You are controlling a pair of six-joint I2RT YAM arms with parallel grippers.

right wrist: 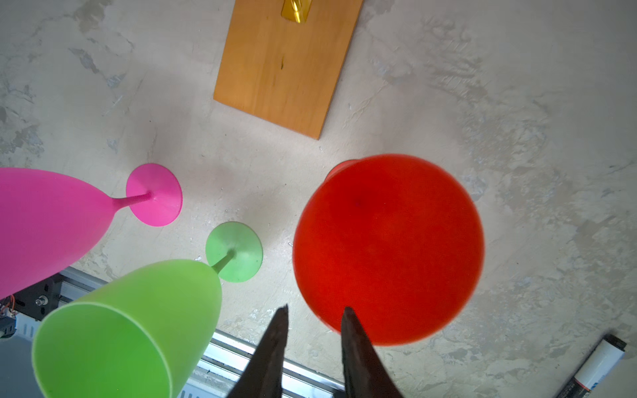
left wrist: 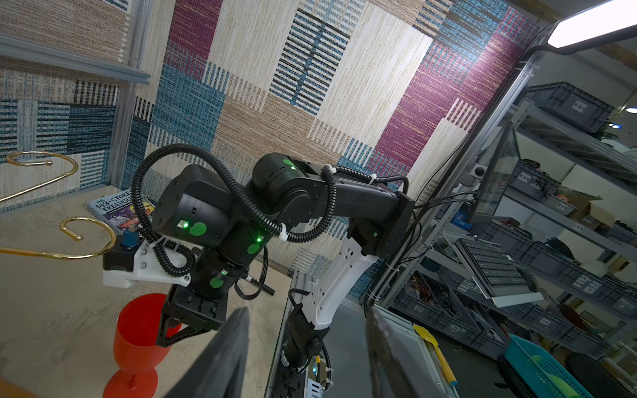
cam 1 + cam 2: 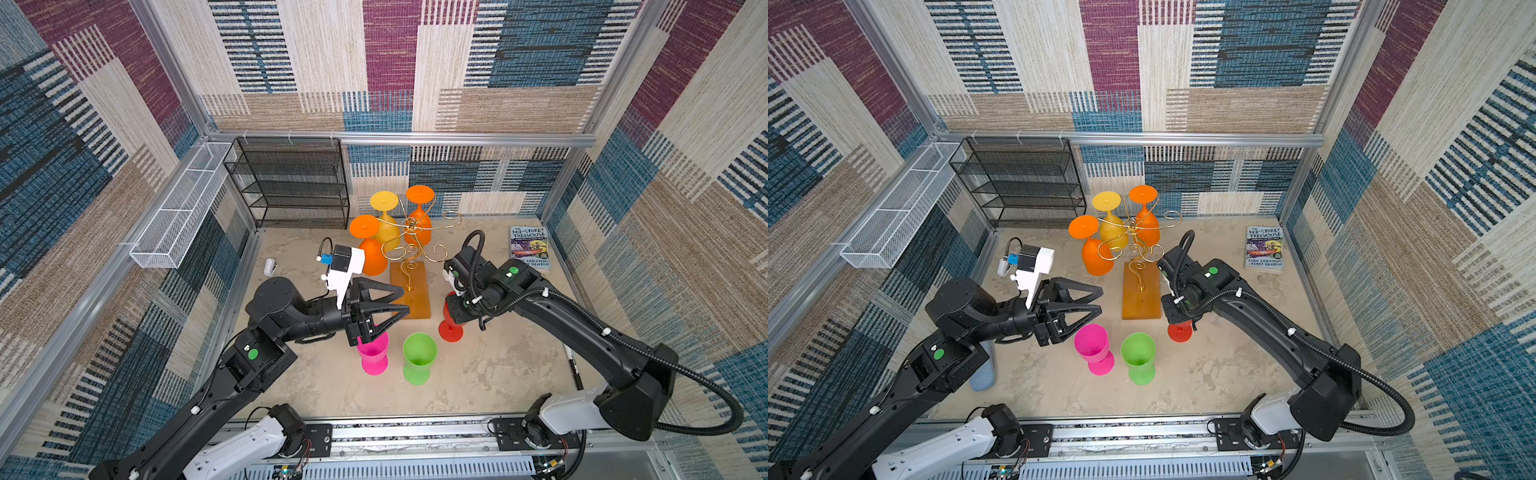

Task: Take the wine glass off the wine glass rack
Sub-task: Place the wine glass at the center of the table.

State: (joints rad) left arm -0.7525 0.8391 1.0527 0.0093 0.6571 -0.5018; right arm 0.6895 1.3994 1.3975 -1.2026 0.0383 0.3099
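Note:
My left gripper is to grab next the round foot's outer edge [image 3: 353, 230] on the nearer orange glass, which hangs upside down in front of the yellow glass.
The wine glass rack [image 3: 409, 291], gold wire on an orange-brown wooden base, stands mid-table in both top views. Two orange glasses [image 3: 372, 255] and a yellow glass [image 3: 384, 201] hang upside down from its arms. A red wine glass [image 1: 389, 241] stands upright on the table right of the base. My right gripper [image 1: 314, 308] points down over it, open; its fingers straddle the rim with a small gap. My left gripper [image 3: 406, 298] hovers open and empty at the base's left edge, above a pink glass [image 3: 374, 353].
A green glass [image 3: 419, 357] stands beside the pink one. A black mesh shelf [image 3: 291, 183] and a white wire basket [image 3: 183, 208] are at the back left. A book [image 3: 530, 247] lies at the back right and a marker [image 3: 573, 365] at the right.

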